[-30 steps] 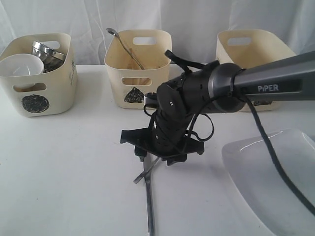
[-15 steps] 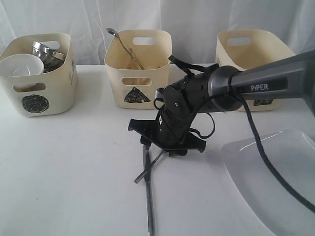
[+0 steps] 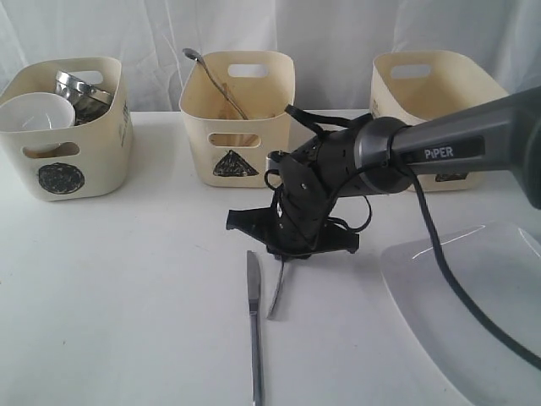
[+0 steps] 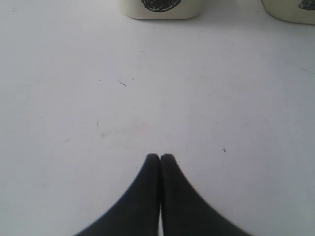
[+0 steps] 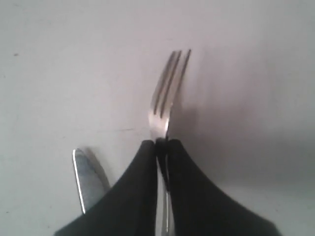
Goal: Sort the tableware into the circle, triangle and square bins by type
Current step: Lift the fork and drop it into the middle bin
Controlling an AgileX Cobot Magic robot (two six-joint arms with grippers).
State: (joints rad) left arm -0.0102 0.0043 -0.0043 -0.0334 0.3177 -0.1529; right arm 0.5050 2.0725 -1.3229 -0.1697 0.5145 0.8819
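Note:
My right gripper needs to let go of the steel fork inside the triangle bin (image 3: 255, 106), beside the spoon that is leaning there.
My right gripper (image 3: 284, 256) (image 5: 161, 142) is shut on a steel fork (image 3: 276, 294) (image 5: 167, 93), gripping its neck with the tines pointing away from the wrist camera. The fork's handle slants down to the table. A steel knife (image 3: 253, 330) (image 5: 87, 177) lies just left of it, apart from it. My left gripper (image 4: 160, 157) is shut on nothing over bare table. Along the back stand the circle bin (image 3: 63, 173) (image 4: 160, 7), the triangle bin (image 3: 238, 156) and the square bin (image 3: 439, 85). The large white plate (image 3: 473, 313) sits at the front right.
The circle bin holds a white bowl (image 3: 35, 114) and shiny steel ware (image 3: 80, 91). A spoon (image 3: 211, 76) leans out of the triangle bin. The right arm (image 3: 456, 139) reaches in from the right, above the plate. White curtains hang behind the table.
My right gripper has shut on the fork, which lay crossed over the knife. The fork's handle has swung right, off the knife, and the gripper has shifted slightly right.

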